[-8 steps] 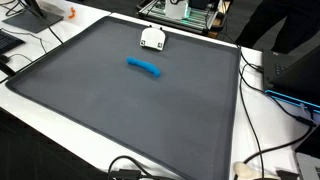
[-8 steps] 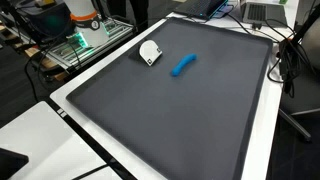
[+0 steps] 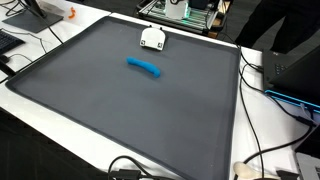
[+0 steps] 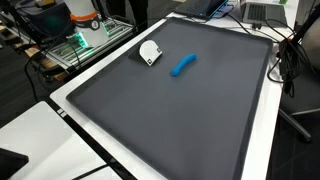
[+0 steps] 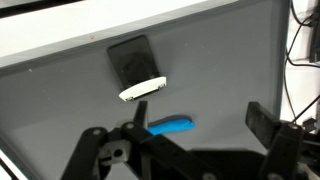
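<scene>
The gripper needs to next move to the white object's top edge (image 3: 153,30) (image 5: 143,88), nearer my base than the blue stick, and close there on the middle.
A blue curved stick lies on a dark grey mat in both exterior views (image 3: 143,67) (image 4: 182,65). A small white object sits just beyond it near the mat's edge (image 3: 152,38) (image 4: 150,52). In the wrist view my gripper (image 5: 200,125) is open and empty, high above the mat (image 5: 230,50). The blue stick (image 5: 172,126) shows just inside the left finger. The white object (image 5: 142,90), with a dark square part, lies beyond it. The arm does not show in either exterior view.
The mat (image 3: 120,115) (image 4: 190,125) lies on a white table. Black cables (image 3: 262,75) and a dark device (image 3: 295,65) lie on one side. A rack with green lights (image 4: 85,38), an orange item (image 3: 70,14) and laptops (image 4: 262,10) stand beyond the mat's edges.
</scene>
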Controlling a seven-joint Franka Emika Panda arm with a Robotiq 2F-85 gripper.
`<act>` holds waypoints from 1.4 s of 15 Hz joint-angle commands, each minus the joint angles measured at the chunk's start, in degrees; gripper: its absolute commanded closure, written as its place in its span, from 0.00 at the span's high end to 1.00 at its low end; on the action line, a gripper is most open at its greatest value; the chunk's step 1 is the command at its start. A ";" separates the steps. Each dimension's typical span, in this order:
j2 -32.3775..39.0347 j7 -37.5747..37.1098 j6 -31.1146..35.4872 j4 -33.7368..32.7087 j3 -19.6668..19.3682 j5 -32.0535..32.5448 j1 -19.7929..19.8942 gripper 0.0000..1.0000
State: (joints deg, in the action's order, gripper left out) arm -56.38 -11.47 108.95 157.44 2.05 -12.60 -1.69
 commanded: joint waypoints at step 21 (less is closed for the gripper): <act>44.71 -23.73 27.46 -3.17 -0.58 -21.90 3.70 1.00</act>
State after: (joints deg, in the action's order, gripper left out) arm -13.22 -34.88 135.53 154.05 2.39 -34.94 1.28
